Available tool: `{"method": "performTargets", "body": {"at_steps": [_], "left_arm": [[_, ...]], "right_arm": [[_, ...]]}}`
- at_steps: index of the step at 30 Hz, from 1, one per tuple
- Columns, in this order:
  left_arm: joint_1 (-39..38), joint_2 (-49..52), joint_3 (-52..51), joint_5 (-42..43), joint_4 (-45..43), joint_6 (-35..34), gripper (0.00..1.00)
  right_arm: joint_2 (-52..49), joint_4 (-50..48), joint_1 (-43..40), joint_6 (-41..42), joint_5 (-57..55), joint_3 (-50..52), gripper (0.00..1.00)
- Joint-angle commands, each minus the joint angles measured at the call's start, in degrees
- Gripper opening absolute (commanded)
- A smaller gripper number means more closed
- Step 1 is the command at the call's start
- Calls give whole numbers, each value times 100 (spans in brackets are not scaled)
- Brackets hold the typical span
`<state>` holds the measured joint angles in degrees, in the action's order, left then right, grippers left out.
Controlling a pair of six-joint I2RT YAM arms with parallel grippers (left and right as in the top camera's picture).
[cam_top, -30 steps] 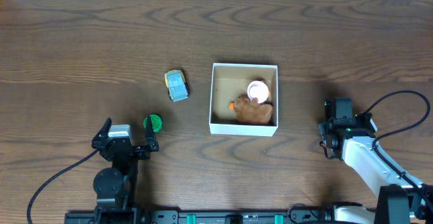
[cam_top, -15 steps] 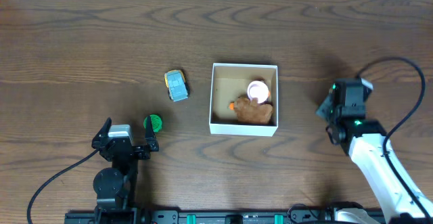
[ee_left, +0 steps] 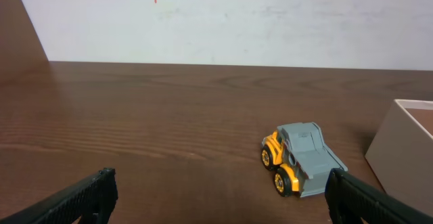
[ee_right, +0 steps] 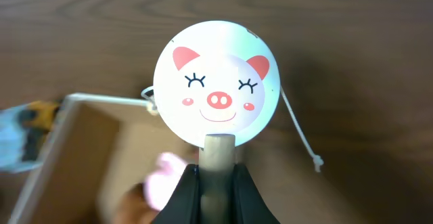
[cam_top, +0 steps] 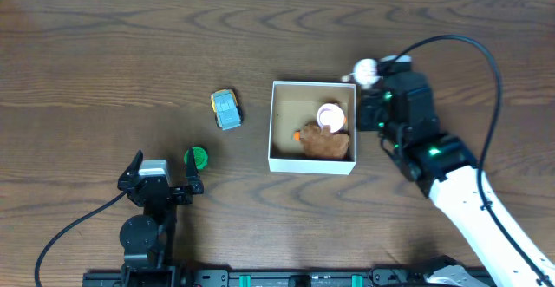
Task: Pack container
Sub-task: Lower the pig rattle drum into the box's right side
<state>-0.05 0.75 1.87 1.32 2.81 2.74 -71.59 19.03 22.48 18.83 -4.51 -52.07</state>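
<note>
The pig-face toy will drop from my right gripper in the container's far corner (cam_top: 345,105), beside the pink-white round toy.
The container (cam_top: 271,124) is a square white-walled box with a tan inside at the table's middle. It holds a brown plush toy (cam_top: 326,143) and a pink-white round toy (cam_top: 330,114). My right gripper (cam_top: 379,81) is shut on the wooden handle (ee_right: 218,155) of a round white pig-face toy (ee_right: 216,92) and holds it over the container's far right corner (ee_right: 101,101). The pig-face toy also shows in the overhead view (cam_top: 365,68). My left gripper (cam_top: 165,174) is open and empty near the front left; its fingers (ee_left: 76,198) frame bare table.
A yellow and grey toy truck (cam_top: 226,109) lies left of the container, and shows ahead of the left gripper (ee_left: 302,159). A small green toy (cam_top: 197,157) sits by the left gripper's right finger. A white string (ee_right: 301,132) hangs from the pig-face toy.
My right arm has swung from the table's right side up and left to the container's far right corner, carrying the pig-face toy. The left arm has not moved.
</note>
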Motion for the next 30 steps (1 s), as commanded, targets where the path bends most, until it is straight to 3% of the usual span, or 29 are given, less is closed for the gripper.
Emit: {"method": "performTargets", "body": {"at_steps": [1,14,30], "left_arm": [[26,-4,-162,-11,109,-70,98],[26,-4,-162,-11,109,-70,98],[26,-4,-162,-11,109,-70,98]], "right_arm": [[-11,-70,413,-105,-448,-138,1],[-1163,-306,721,-39,-645,-138,1],[-1307,-9,721,350,-881,-138,1]]}}
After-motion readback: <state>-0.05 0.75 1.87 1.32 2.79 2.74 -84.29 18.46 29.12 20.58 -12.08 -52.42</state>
